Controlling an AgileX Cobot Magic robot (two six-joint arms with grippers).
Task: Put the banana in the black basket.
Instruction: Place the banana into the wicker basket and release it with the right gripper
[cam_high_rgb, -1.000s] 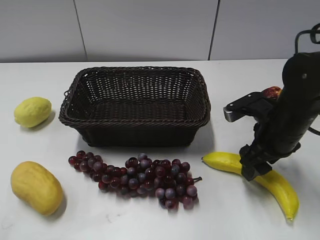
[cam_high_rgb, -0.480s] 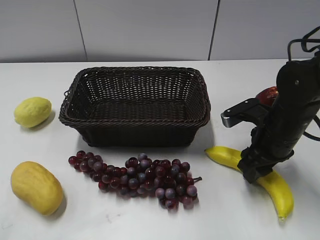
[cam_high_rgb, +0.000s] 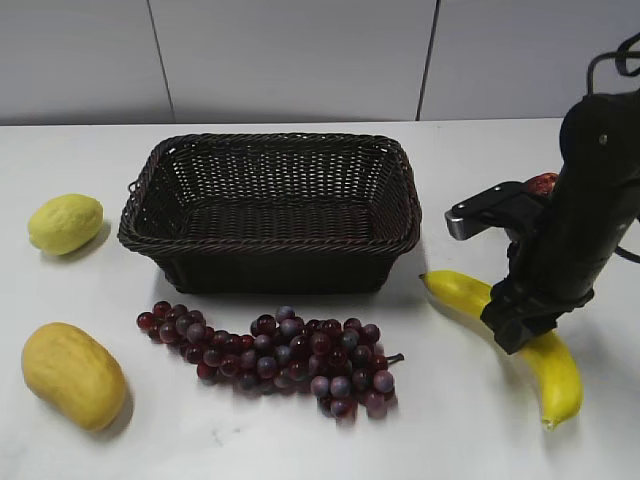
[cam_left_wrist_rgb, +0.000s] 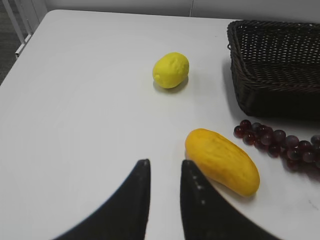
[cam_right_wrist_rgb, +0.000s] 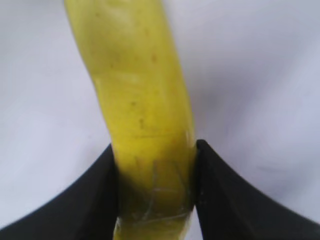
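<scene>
I will set the banana down with my right gripper on the black basket's bottom, nearer its back rim than its front rim (cam_high_rgb: 314, 211).
The banana (cam_high_rgb: 456, 291) lies to the right of the black basket (cam_high_rgb: 268, 235), its left tip near the basket's front right corner. My right gripper (cam_high_rgb: 515, 326) is shut on the banana's middle. In the right wrist view both black fingers (cam_right_wrist_rgb: 155, 150) press on the yellow skin (cam_right_wrist_rgb: 142, 95) over the white table. The basket is empty. My left gripper (cam_left_wrist_rgb: 163, 165) shows only in the left wrist view; its fingers are nearly together with nothing between them, above bare table left of the mango (cam_left_wrist_rgb: 222, 161).
A bunch of dark red grapes (cam_high_rgb: 275, 355) lies in front of the basket. A mango (cam_high_rgb: 72, 374) is at the front left and a lemon (cam_high_rgb: 65, 222) left of the basket. A red fruit (cam_high_rgb: 545, 183) sits behind my right arm.
My right gripper has moved up and slightly right with the banana. The banana's left tip has risen toward the basket's corner and its right tip has swung inward.
</scene>
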